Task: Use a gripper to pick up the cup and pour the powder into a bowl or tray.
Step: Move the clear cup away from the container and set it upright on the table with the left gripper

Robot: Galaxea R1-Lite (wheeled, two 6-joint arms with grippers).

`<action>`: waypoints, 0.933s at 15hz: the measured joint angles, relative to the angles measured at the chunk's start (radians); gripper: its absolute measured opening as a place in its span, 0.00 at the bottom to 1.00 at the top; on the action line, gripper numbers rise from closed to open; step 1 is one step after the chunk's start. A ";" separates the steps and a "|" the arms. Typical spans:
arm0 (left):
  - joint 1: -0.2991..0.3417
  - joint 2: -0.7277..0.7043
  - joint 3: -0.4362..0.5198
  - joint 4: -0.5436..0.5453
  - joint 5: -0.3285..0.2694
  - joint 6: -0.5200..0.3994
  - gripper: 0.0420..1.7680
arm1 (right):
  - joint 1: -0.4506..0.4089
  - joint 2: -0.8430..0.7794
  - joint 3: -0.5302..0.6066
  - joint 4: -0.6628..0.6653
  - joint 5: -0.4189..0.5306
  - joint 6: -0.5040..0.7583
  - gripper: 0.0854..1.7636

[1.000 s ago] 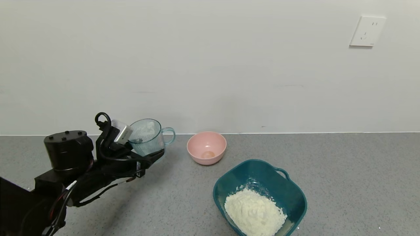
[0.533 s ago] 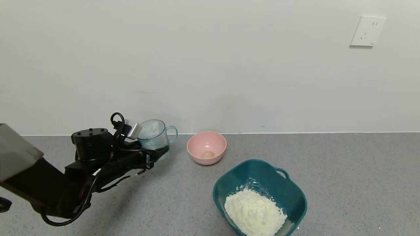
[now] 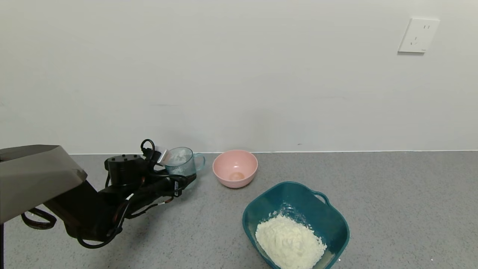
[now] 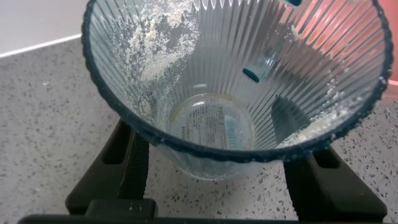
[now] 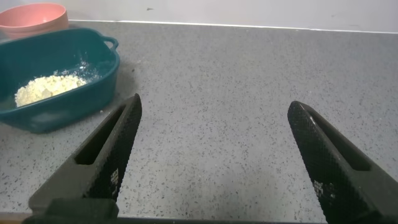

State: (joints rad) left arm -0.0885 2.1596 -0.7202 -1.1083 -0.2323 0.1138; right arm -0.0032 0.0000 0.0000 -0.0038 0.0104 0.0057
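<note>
I will set the cup down with my left gripper on the grey counter [image 3: 186, 183] next to the small pink bowl.
The cup [image 3: 183, 162] is upright just above the back left of the counter, between the fingers of my left gripper [image 3: 186, 178], which is shut on it. In the left wrist view the cup [image 4: 217, 68] fills the picture, with only a dusting of powder [image 4: 155, 46] on its ribbed wall; the black fingers [image 4: 134, 155] flank its lower body, and my left gripper [image 4: 214, 152] is low over the counter. The teal basin [image 3: 338, 218] at the front holds a heap of white powder [image 3: 289, 243]. My right gripper [image 5: 214, 118] is open and empty over bare counter, with the basin [image 5: 74, 53] beside it.
A small pink bowl [image 3: 235, 168] sits between the cup and the basin, close to the wall; it also shows in the right wrist view [image 5: 31, 15]. A wall socket [image 3: 418, 35] is high at the right. The grey counter [image 3: 392, 194] stretches to the right.
My left arm has carried the cup farther back toward the wall and lower, a little to the right. The cup has stayed upright. The basin and pink bowl have not moved.
</note>
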 joint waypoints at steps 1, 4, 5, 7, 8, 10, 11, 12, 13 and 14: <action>0.000 0.014 -0.008 -0.025 0.002 -0.021 0.70 | 0.000 0.000 0.000 0.000 0.000 0.000 0.97; 0.001 0.056 -0.022 -0.077 0.011 -0.043 0.69 | 0.000 0.000 0.000 0.000 0.000 0.000 0.97; 0.001 0.065 -0.023 -0.077 0.011 -0.042 0.69 | 0.000 0.000 0.000 0.000 0.000 0.000 0.97; 0.001 0.078 -0.023 -0.079 0.011 -0.043 0.69 | 0.000 0.000 0.000 0.000 0.000 0.000 0.97; 0.001 0.082 -0.024 -0.079 0.011 -0.044 0.69 | 0.000 0.000 0.000 0.000 0.000 0.000 0.97; 0.001 0.087 -0.024 -0.079 0.012 -0.044 0.69 | 0.000 0.000 0.000 0.000 0.000 0.000 0.97; 0.001 0.089 -0.025 -0.079 0.012 -0.044 0.69 | 0.000 0.000 0.000 0.000 0.000 0.000 0.97; 0.001 0.092 -0.025 -0.079 0.013 -0.043 0.69 | 0.000 0.000 0.000 0.000 0.000 0.000 0.97; 0.000 0.093 -0.025 -0.079 0.014 -0.043 0.69 | 0.000 0.000 0.000 0.000 0.000 0.000 0.97; 0.000 0.094 -0.024 -0.078 0.014 -0.043 0.69 | 0.000 0.000 0.000 0.000 0.000 0.000 0.97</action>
State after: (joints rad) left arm -0.0885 2.2534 -0.7440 -1.1864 -0.2187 0.0711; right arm -0.0032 0.0000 0.0000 -0.0043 0.0104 0.0062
